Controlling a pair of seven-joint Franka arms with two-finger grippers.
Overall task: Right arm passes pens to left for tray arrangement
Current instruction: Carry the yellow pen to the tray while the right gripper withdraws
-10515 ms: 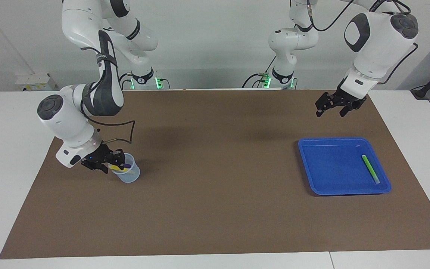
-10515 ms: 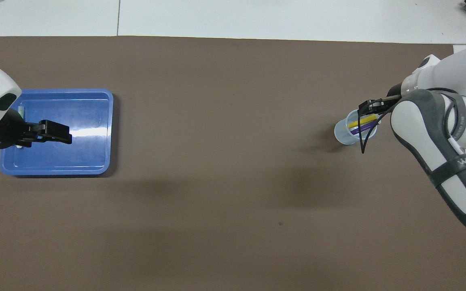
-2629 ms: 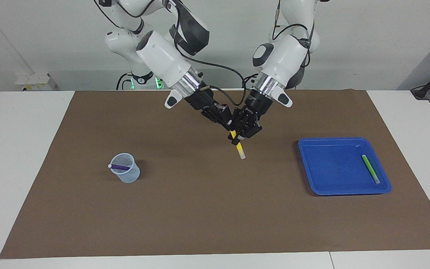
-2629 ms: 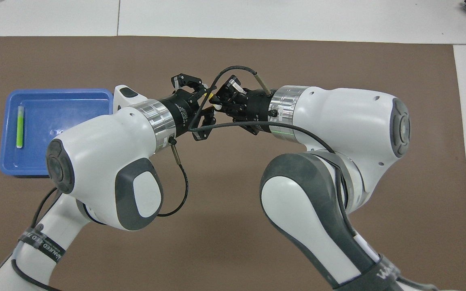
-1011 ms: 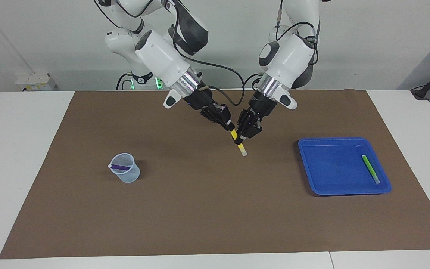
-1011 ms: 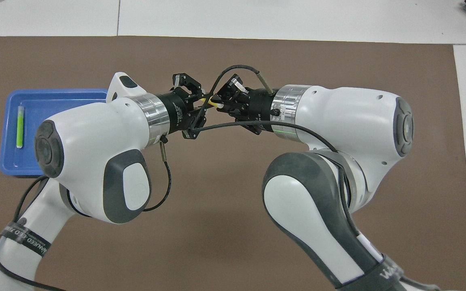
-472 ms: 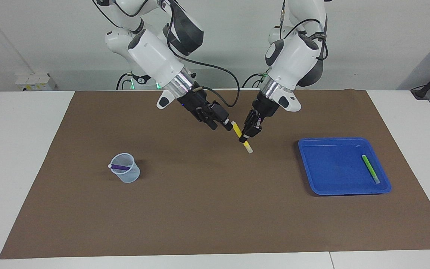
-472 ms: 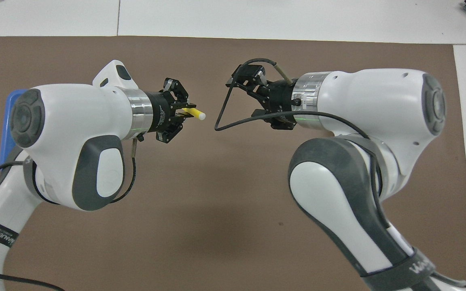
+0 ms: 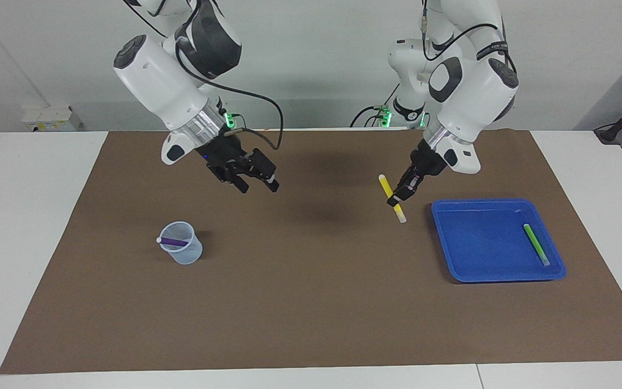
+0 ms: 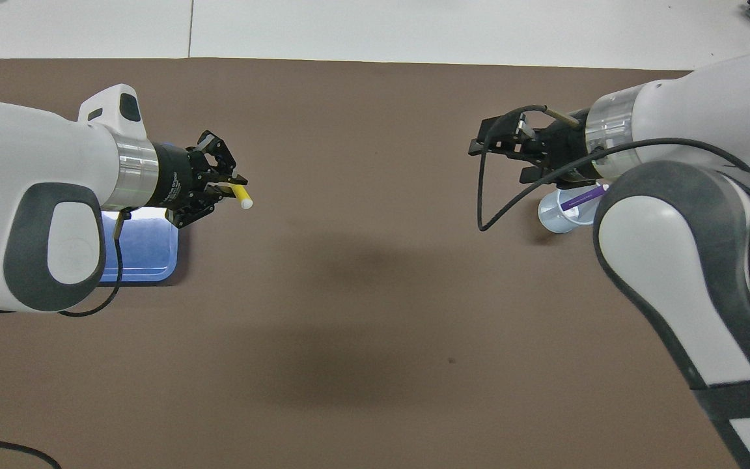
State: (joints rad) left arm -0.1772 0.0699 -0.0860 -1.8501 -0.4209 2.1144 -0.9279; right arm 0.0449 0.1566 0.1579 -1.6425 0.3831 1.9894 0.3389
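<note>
I need to next grip the upper end of the purple pen (image 10: pixel 600 191) with my right gripper, where it pokes past the translucent cup's rim.
My left gripper (image 9: pixel 396 201) (image 10: pixel 224 187) is shut on the yellow pen (image 9: pixel 387 188) (image 10: pixel 241 196), which hangs tilted over the mat just beside the blue tray (image 9: pixel 478 243) (image 10: pixel 147 251). A green pen (image 9: pixel 535 244) lies in the tray near its rim at the left arm's end. My right gripper (image 9: pixel 258 187) (image 10: pixel 502 159) is open with nothing in it, up over the mat between the table's middle and the cup. The purple pen (image 9: pixel 173 241) (image 10: pixel 582 197) leans in the translucent cup (image 9: pixel 186 253) (image 10: pixel 557 215).
A brown mat (image 9: pixel 311 302) covers most of the white table. A black cable loops from the right wrist (image 10: pixel 482 195). In the overhead view the left arm hides most of the tray.
The right gripper has let go of the yellow pen and opened, then swung back toward the cup. The left gripper has carried the pen away toward the tray.
</note>
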